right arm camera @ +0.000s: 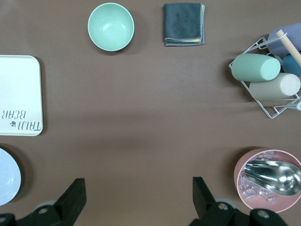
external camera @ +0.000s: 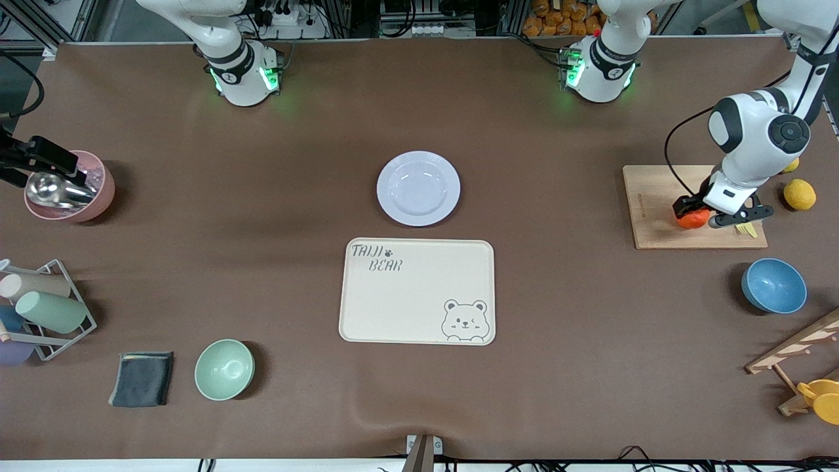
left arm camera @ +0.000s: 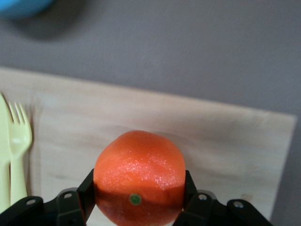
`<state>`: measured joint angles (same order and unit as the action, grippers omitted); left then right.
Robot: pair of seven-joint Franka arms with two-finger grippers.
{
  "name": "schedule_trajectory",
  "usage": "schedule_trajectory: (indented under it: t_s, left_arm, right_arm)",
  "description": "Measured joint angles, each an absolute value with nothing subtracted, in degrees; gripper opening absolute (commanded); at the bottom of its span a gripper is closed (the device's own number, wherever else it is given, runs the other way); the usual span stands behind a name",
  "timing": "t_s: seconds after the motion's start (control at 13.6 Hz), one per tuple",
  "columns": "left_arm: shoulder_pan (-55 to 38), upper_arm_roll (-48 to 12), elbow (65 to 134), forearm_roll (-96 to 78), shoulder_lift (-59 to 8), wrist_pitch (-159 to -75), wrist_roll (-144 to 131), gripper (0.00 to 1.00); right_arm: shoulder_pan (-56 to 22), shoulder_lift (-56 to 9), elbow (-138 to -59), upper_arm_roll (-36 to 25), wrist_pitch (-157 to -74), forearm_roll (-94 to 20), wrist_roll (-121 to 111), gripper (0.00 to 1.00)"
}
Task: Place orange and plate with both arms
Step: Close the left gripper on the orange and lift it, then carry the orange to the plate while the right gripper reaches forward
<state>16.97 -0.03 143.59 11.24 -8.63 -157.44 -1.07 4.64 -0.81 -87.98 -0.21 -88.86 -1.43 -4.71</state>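
Observation:
Next, I let go of the orange with my left gripper near the middle of the pale lavender plate point(external camera: 413, 177), which is closer to my base than the beige bear tray.
The orange point(external camera: 693, 218) rests on a wooden cutting board point(external camera: 655, 196) at the left arm's end of the table. My left gripper point(external camera: 696, 211) is down on it, shut on the orange. In the left wrist view the black fingers point(left arm camera: 87, 188) press both sides of the orange point(left arm camera: 138, 165), green stem dot facing the camera. The pale lavender plate point(external camera: 418, 188) sits mid-table, farther from the front camera than the beige bear tray point(external camera: 417, 290). My right gripper point(right arm camera: 138, 188) hangs open and empty, high over the right arm's end of the table; the plate's edge point(right arm camera: 7, 176) shows in its view.
A yellow fork point(left arm camera: 19, 150) lies on the board beside the orange. Lemons point(external camera: 799, 194) and a blue bowl point(external camera: 773, 286) sit near the board. At the right arm's end are a pink bowl with a metal scoop point(external camera: 98, 190), a cup rack point(external camera: 46, 308), a green bowl point(external camera: 224, 369) and a grey cloth point(external camera: 141, 378).

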Motion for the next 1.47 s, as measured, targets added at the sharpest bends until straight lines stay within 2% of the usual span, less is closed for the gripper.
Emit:
schedule_trajectory:
  t_s: [0.29,0.66,0.96,1.25,1.47]
  left_arm:
    - [16.88,-10.87,137.96,11.23,-4.52,-149.36,-2.28,0.13]
    - [16.4,-29.91,125.03,11.23,-3.83,-128.87,-18.62,0.13]
    - [14.81,-41.03,123.29,11.21,-6.04,-125.64,-33.35,0.14]
    - [3.18,-44.02,122.89,11.2,-11.99,-125.71,-55.66,0.14]
    - [-6.77,-44.11,119.05,11.2,-17.15,-125.77,-70.88,0.13]
  right_arm:
    - [4.64,-0.82,-87.98,-0.2,-88.85,-1.47,-4.71,1.0]
    - [3.51,-2.76,-88.27,0.81,-86.58,-1.93,-4.77,1.0]
    - [1.83,-6.26,-88.33,1.07,-86.03,-1.95,-4.79,1.0]
    - [1.35,-8.58,-88.46,1.03,-80.7,-6.66,-4.73,1.0]
    - [2.42,-12.69,-89.23,0.71,-79.26,-11.91,-4.75,1.0]
